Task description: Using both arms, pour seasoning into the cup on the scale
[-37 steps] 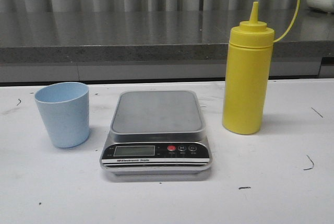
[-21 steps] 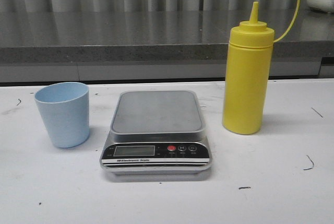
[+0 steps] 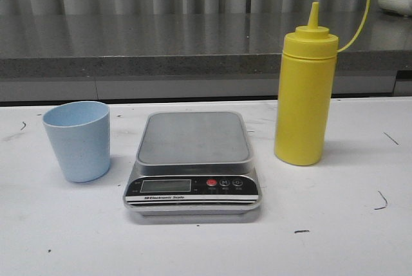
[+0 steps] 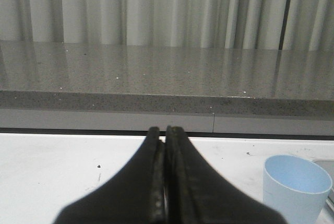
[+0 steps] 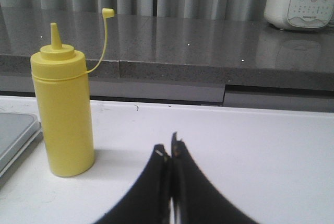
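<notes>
The light blue cup is next for my left gripper, which will close on the cup's rim (image 3: pixel 46 116) (image 4: pixel 265 168), on the side facing away from the scale.
The light blue cup (image 3: pixel 78 140) stands upright on the white table, left of the silver-grey scale (image 3: pixel 193 160), whose platform is bare. The tall yellow seasoning bottle (image 3: pixel 304 96) stands upright right of the scale, its cap strap arching away. Neither gripper shows in the front view. In the left wrist view my left gripper (image 4: pixel 165 130) is shut with nothing in it, and the cup (image 4: pixel 296 188) sits off to its side. In the right wrist view my right gripper (image 5: pixel 170 146) is shut and empty, apart from the seasoning bottle (image 5: pixel 63 114).
A grey stone counter (image 3: pixel 161 41) runs behind the table, with curtains above it. A white appliance (image 5: pixel 298 2) rests on the counter at the far right. The scale's edge (image 5: pixel 15 135) shows beside the bottle in the right wrist view.
</notes>
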Available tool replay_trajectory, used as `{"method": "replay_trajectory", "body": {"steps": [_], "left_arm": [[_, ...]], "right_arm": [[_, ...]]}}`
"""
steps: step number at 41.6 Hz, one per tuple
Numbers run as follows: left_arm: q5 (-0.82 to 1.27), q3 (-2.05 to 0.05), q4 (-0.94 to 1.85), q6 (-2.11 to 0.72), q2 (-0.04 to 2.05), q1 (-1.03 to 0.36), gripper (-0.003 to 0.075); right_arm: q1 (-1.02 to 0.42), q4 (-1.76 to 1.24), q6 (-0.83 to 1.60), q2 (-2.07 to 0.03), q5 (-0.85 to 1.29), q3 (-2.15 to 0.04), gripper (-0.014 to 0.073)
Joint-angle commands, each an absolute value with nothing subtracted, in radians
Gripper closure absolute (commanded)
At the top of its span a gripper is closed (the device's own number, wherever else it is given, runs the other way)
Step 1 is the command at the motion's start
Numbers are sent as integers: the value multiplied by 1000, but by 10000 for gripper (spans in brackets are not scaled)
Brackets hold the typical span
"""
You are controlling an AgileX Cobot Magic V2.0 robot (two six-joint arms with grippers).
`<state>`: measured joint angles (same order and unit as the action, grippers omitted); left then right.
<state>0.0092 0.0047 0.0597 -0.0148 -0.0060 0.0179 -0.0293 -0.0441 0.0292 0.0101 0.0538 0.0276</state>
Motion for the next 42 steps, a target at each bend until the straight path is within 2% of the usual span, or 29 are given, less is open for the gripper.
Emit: {"method": "replay_trajectory", "body": {"steps": [1, 11, 16, 21, 33, 42], "left_arm": [[-77, 29, 67, -8, -21, 19, 740], [-166, 6, 67, -8, -21, 19, 740], [-116, -84, 74, -8, -19, 19, 740], [-8, -223, 74, -8, 10, 19, 740], [472, -645, 74, -10, 271, 19, 740], [537, -716, 74, -10, 409, 19, 740]], "right_arm": [[-24, -46, 34, 27, -42, 21, 662], [-24, -46, 34, 27, -53, -9, 662], [-24, -45, 34, 26, 0, -93, 662], [-24, -45, 35, 21, 116, -213, 662], [-24, -45, 35, -140, 381, -543, 662], [-24, -45, 35, -314, 528, -656, 662]]}}
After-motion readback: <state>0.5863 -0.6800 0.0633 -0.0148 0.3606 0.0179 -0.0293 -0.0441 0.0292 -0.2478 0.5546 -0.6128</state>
